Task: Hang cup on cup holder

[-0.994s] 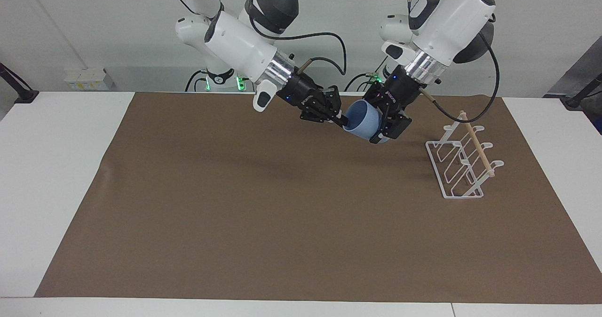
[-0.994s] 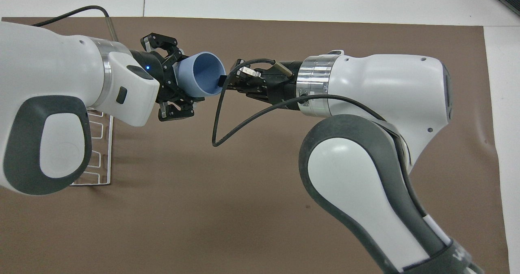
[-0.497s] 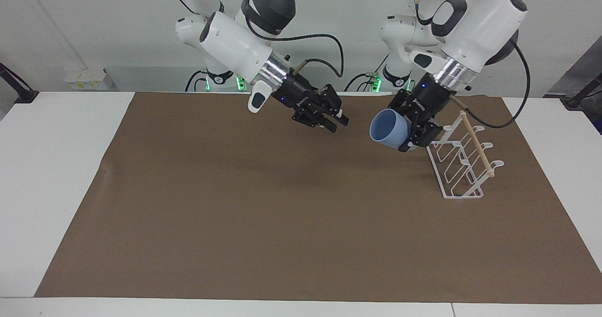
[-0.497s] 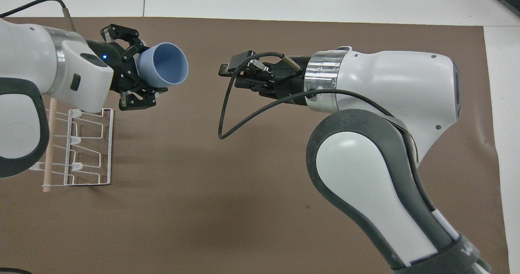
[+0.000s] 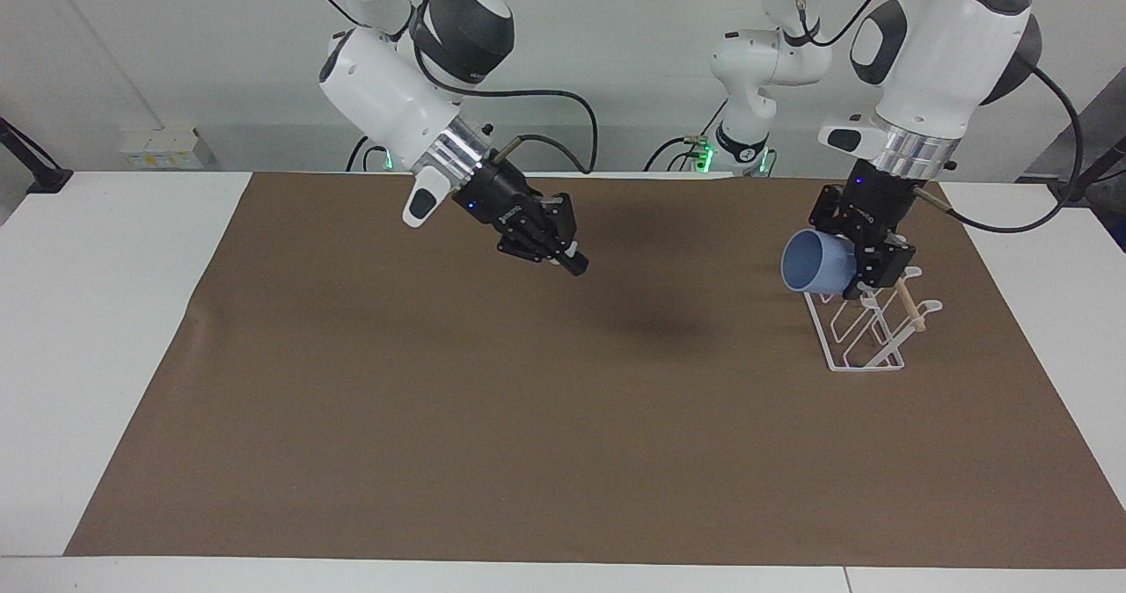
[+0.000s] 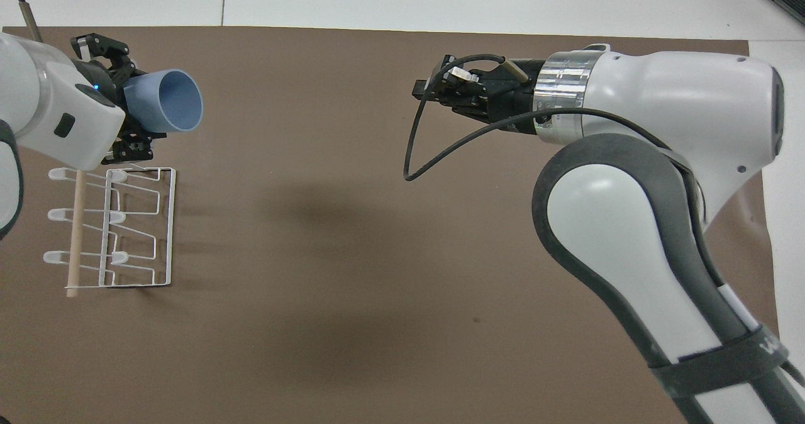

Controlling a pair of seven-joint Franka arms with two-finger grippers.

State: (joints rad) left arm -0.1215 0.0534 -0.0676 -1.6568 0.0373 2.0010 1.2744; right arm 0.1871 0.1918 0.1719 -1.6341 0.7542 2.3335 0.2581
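Observation:
Next, my left gripper releases the light-blue cup on the cup holder's end hook [image 6: 154, 183] nearest it.
The light-blue cup [image 5: 814, 261] [image 6: 170, 100] hangs on its side in the air, its mouth turned toward the right arm's end of the table. My left gripper [image 5: 860, 267] [image 6: 129, 106] is shut on its closed end and holds it in the air beside the cup holder [image 5: 866, 368] [image 6: 171, 223]. This white wire rack with a wooden dowel [image 5: 910, 305] stands on the mat at the left arm's end. My right gripper [image 5: 573, 265] [image 6: 420, 89] hovers over the middle of the mat, shut and holding nothing.
A brown mat [image 5: 528, 417] covers most of the white table [image 5: 106, 311]. A black cable [image 6: 409, 160] loops down from the right arm's wrist. Nothing else lies on the mat.
The right gripper let go of the cup's rim, drew back toward its own end and shut. The left gripper carried the cup over to the cup holder.

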